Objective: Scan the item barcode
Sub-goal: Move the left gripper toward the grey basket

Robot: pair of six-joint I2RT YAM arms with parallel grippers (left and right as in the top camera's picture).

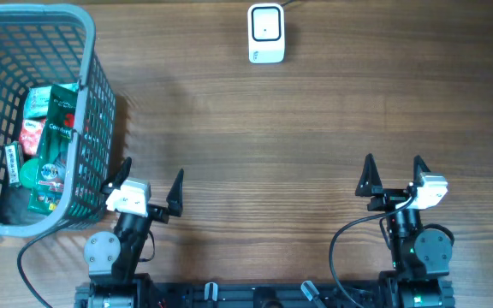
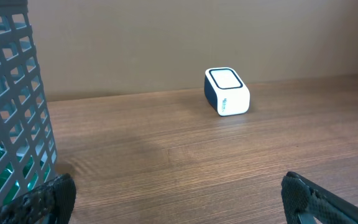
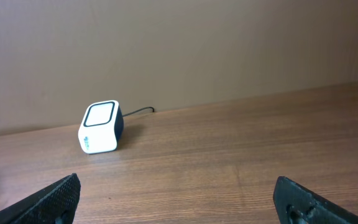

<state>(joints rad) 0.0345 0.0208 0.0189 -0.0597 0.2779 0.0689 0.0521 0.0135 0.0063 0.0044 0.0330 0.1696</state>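
Observation:
Next, I reach into the grey basket with my left gripper and close it on the middle of the large green package point(image 1: 52, 147) that leans near the basket's side.
A white barcode scanner point(image 1: 265, 32) with a dark window stands at the far middle of the wooden table; it shows too in the left wrist view point(image 2: 227, 91) and the right wrist view point(image 3: 100, 127). Several packaged items point(image 1: 51, 137), green and red, lie in the grey basket point(image 1: 92, 77) at the left. My left gripper point(image 1: 149, 182) stands open near the front edge, just right of the basket, nothing between its fingers point(image 2: 55, 198). My right gripper point(image 1: 394, 174) is open at the front right, also holding nothing.
The basket's mesh wall point(image 2: 11, 106) rises close on the left gripper's left side. A thin cable point(image 3: 138, 111) runs from the scanner toward the back edge. Bare wood point(image 1: 272, 145) lies between the grippers and the scanner.

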